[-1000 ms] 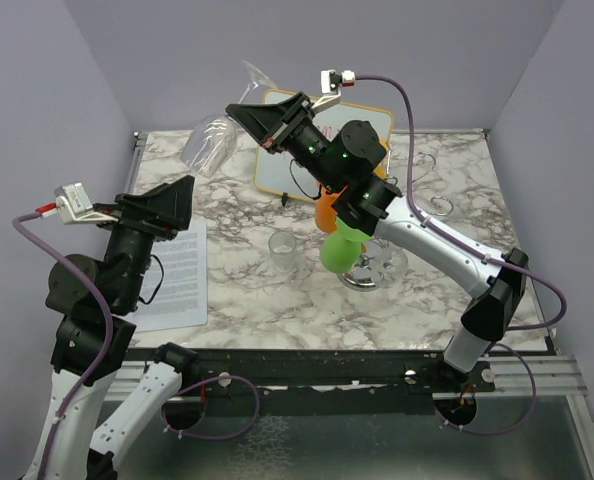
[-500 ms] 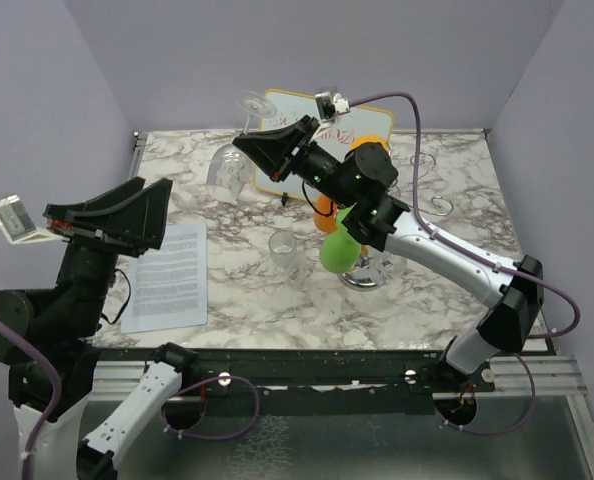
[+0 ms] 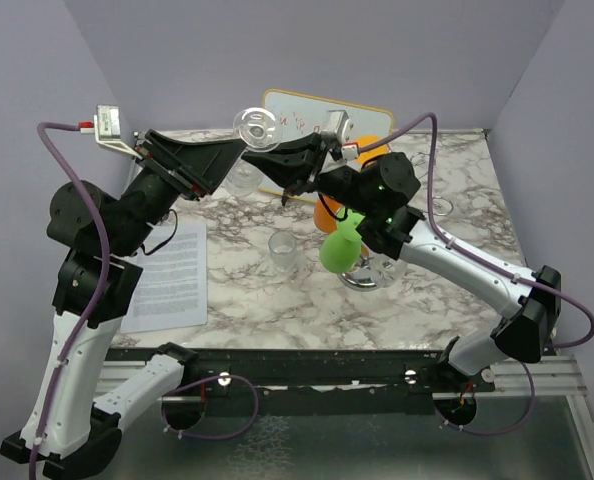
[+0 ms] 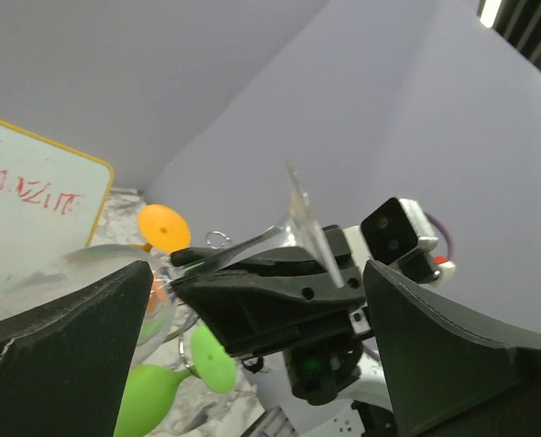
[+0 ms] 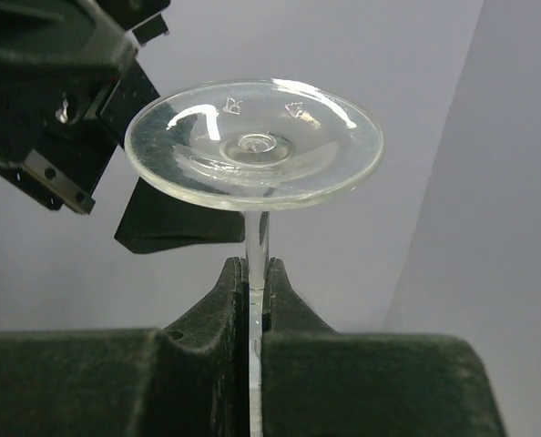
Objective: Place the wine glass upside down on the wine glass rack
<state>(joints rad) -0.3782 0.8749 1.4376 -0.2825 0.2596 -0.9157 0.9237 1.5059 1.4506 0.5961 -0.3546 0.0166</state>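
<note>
My right gripper is blocking the wine glass's stem, which the rack needs. My left gripper should hold the foot while my right gripper takes the foot's edge (image 5: 263, 201).
A clear wine glass is held upside down above the table's back, its round foot (image 3: 255, 127) on top and its bowl (image 3: 241, 180) below. My right gripper (image 3: 277, 160) is shut on its stem (image 5: 257, 238), just under the foot (image 5: 252, 150). My left gripper (image 3: 235, 158) is open and empty, raised at the glass from the left, its fingers either side of the right gripper (image 4: 280, 300). The wine glass rack (image 3: 368, 277), silver wire with scroll arms (image 3: 439, 206), stands right of centre with a green (image 3: 342, 250) and an orange (image 3: 327, 212) glass on it.
A whiteboard (image 3: 312, 118) leans at the back wall. A small clear tumbler (image 3: 283, 252) stands mid-table. A printed sheet (image 3: 172, 275) lies at the left. The purple walls close in on three sides.
My left arm has swung up from the left side to the glass's foot. My right arm has turned the glass more upright, foot on top, and shifted a little right.
</note>
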